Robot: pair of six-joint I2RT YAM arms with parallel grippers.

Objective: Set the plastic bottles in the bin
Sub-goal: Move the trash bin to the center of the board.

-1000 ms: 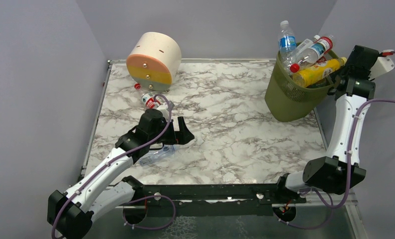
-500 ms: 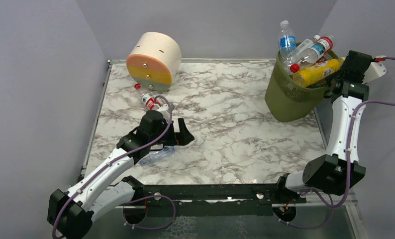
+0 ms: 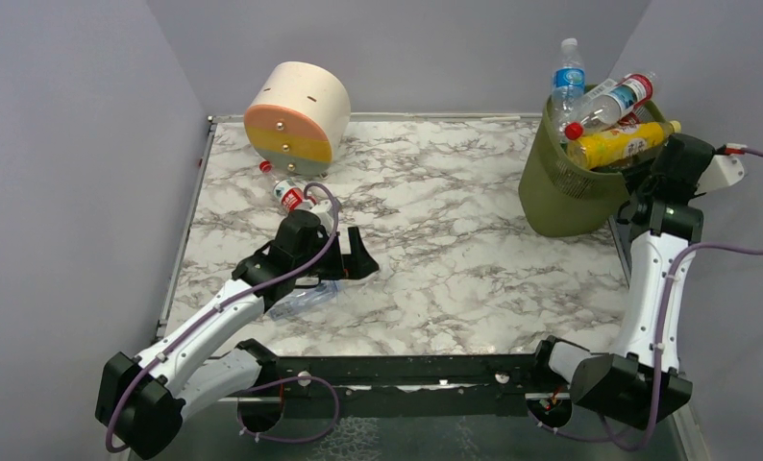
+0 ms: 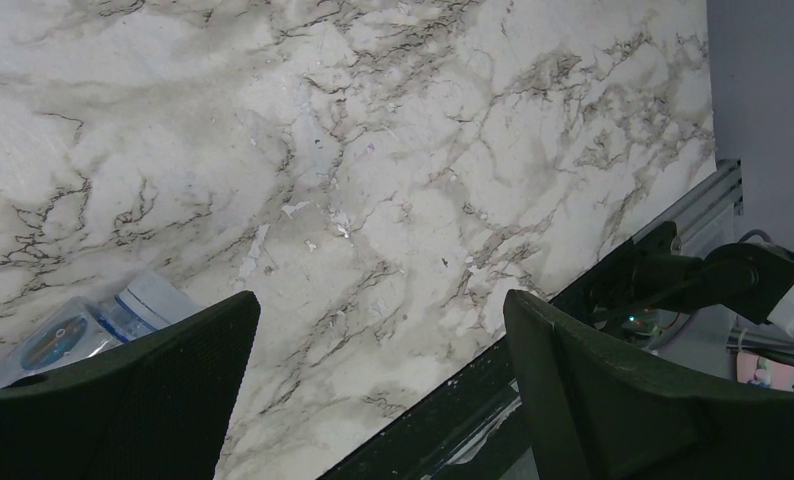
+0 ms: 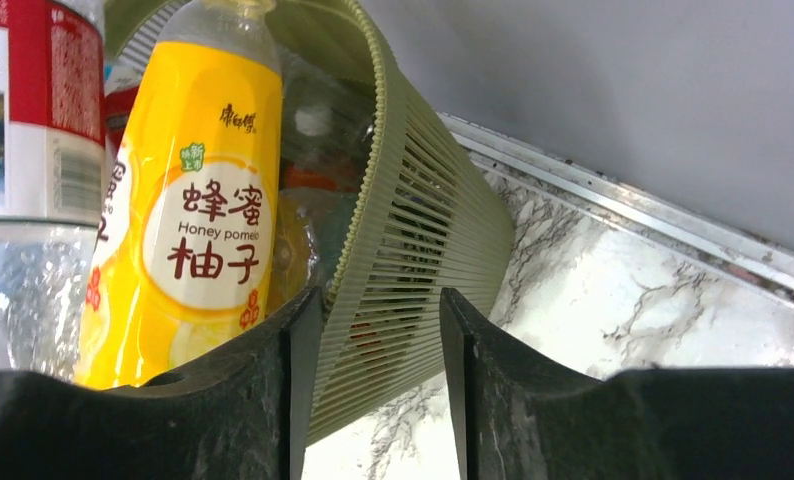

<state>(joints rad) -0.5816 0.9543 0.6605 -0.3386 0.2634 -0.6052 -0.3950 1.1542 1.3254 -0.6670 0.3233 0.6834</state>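
Note:
The olive-green bin stands in the corner, far from the robot's left gripper, so the right gripper should grip the bin's rim (image 5: pixel 351 262) and move the bin toward the middle.
The olive-green bin (image 3: pixel 560 197) stands at the back right, heaped with plastic bottles: a yellow one (image 3: pixel 620 144), a clear red-labelled one (image 3: pixel 616 98) and a blue-labelled one (image 3: pixel 569 81). My right gripper (image 3: pixel 649 161) straddles the bin's right rim, open around the wall (image 5: pixel 413 220) with one finger inside beside the yellow bottle (image 5: pixel 188 210). My left gripper (image 3: pixel 356 259) is open and empty, low over the marble. A clear bottle (image 3: pixel 301 300) lies beside its left finger and also shows in the left wrist view (image 4: pixel 93 325). Another small bottle (image 3: pixel 291 195) lies near the drawer box.
The cream-orange-yellow round drawer box (image 3: pixel 296 113) stands at the back left with a red cap (image 3: pixel 265 166) beside it. Grey walls close in on left, back and right. The black arm-mount rail (image 3: pixel 406 370) runs along the near edge.
The right gripper has moved to the front and slightly left at the bin's rim. The bin went from leaning to more upright and shifted right. The left arm barely moved.

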